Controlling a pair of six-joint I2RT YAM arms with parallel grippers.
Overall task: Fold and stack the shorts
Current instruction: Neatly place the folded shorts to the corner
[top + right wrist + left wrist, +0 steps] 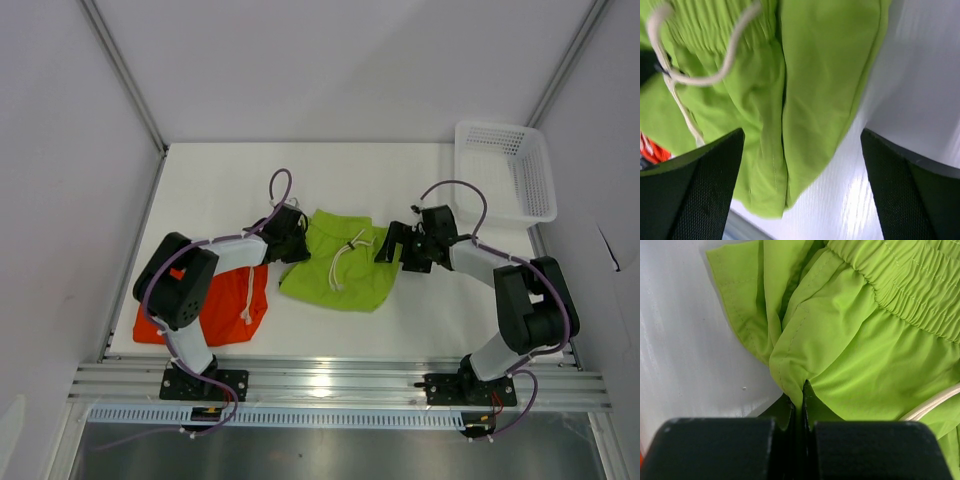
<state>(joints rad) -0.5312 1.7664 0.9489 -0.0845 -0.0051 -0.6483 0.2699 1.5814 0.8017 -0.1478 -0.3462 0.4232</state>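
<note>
I need to reach further in with my right gripper, as it straddles the lime green shorts' outer edge, and pinch the fold (782, 102) below the shorts' waistband before lifting.
The lime green shorts (342, 262) lie folded in the middle of the table, white drawstring on top. My left gripper (297, 243) is at their left edge, shut on a pinch of green fabric (795, 390). My right gripper (392, 246) is open at their right edge, its fingers (700, 190) wide apart over the green cloth (805, 90) and bare table, holding nothing. The orange-red shorts (235, 305) lie folded at the front left, partly under my left arm, with a white drawstring showing.
A white plastic mesh basket (508, 170) stands at the back right corner. The table's front edge and metal rail (340, 380) run just behind the arm bases. Grey walls close in the left and right sides.
</note>
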